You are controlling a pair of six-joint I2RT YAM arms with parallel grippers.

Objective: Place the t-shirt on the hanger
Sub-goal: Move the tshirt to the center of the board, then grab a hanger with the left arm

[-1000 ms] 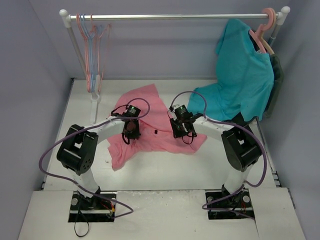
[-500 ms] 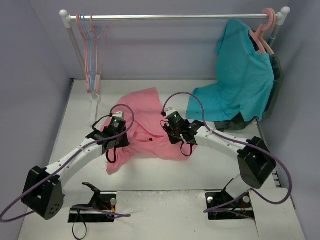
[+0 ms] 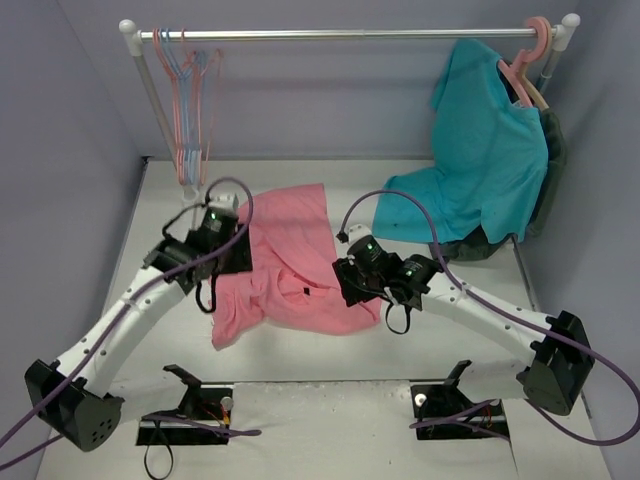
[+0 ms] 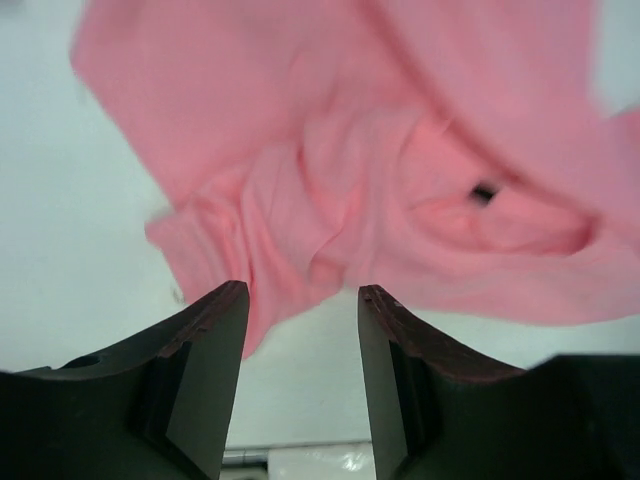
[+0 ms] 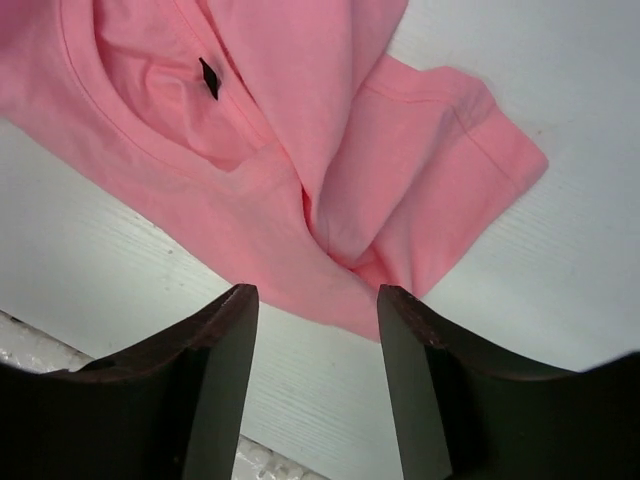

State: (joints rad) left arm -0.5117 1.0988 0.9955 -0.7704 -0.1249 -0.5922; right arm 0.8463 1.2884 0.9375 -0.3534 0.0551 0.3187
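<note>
Next, I close my left gripper on the near arm (image 3: 204, 125) of the thin pink hanger closest to the teal t-shirt.
The pink t-shirt (image 3: 285, 262) lies crumpled on the white table, its collar and black neck label (image 3: 303, 292) facing up. My left gripper (image 3: 232, 262) hovers over the shirt's left side, open and empty; in the left wrist view the t-shirt (image 4: 400, 150) lies just beyond my left gripper (image 4: 303, 295). My right gripper (image 3: 355, 292) is open over the shirt's right part. The right wrist view shows a folded sleeve of the t-shirt (image 5: 420, 190) ahead of my right gripper (image 5: 318, 295), with bare table between the jaws. The thin pink hanger (image 3: 182, 150) hangs on the rail at the far left.
A rail (image 3: 340, 33) spans the back, with thin blue hangers (image 3: 197, 80) beside the pink one. A teal t-shirt (image 3: 490, 150) on a thick pink hanger (image 3: 537, 40) hangs at the right, over a dark garment (image 3: 552, 170). The rail's post (image 3: 190, 205) stands near the left gripper.
Both grippers were shut low on the shirt and have opened and let go. The arms have stretched out; the left gripper went left, the right one nearer. The shirt shifted slightly left.
</note>
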